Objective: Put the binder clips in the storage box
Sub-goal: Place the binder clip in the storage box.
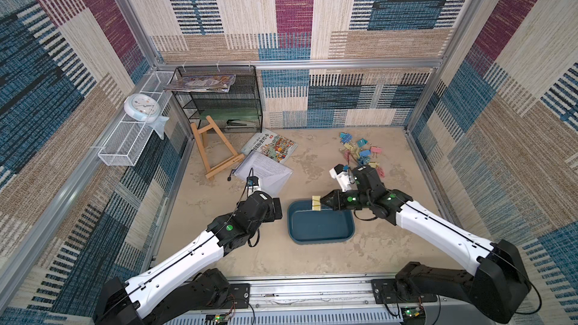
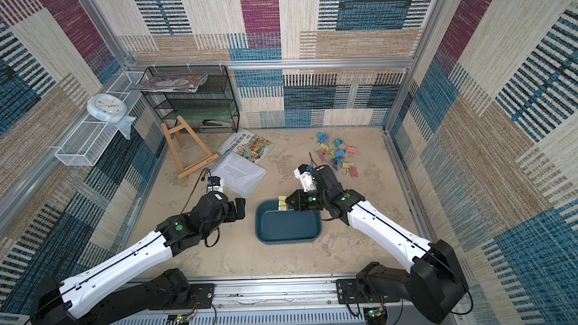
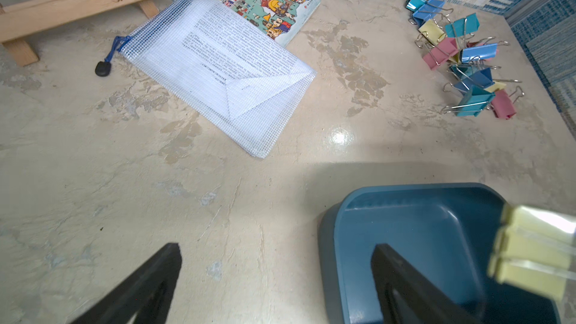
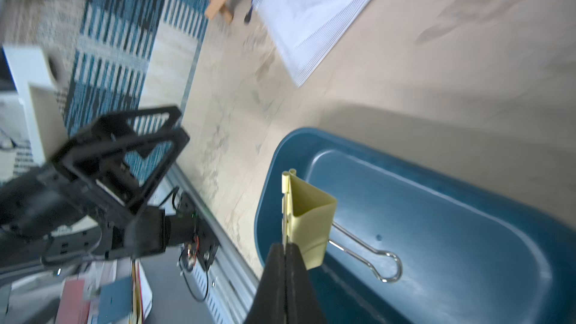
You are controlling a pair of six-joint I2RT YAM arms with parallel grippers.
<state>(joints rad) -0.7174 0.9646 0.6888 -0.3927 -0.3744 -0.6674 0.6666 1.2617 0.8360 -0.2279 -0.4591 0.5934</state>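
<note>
I should let go of the yellow binder clip, now held over the box's far rim, with my right gripper on the storage box's bottom, near the storage box's short side [image 1: 304, 221] [image 4: 330, 219] facing my left gripper.
The storage box [image 1: 320, 226] [image 2: 287, 226] is a dark teal tub at the front middle of the table, with nothing lying in it. My right gripper [image 1: 322, 204] [image 2: 287, 203] [image 4: 285, 246] is shut on a yellow binder clip [image 1: 316, 203] [image 2: 282, 203] [image 4: 308, 213] [image 3: 530, 254], held over the box's far rim; one wire handle sticks out free. Several more binder clips [image 1: 364, 153] [image 2: 339, 153] [image 3: 478, 52] lie in a pile at the far right. My left gripper [image 1: 276, 211] [image 2: 236, 209] [image 3: 277, 246] is open and holds nothing, just left of the box [image 3: 420, 232] [image 4: 452, 229].
A mesh zip pouch with a printed sheet [image 1: 264, 171] and a picture book [image 1: 272, 148] lie at the centre left. A wooden easel [image 1: 212, 151] leans by a black mesh rack [image 1: 219, 98]. A white wire tray [image 1: 131, 142] with a clock [image 1: 139, 106] hangs on the left wall.
</note>
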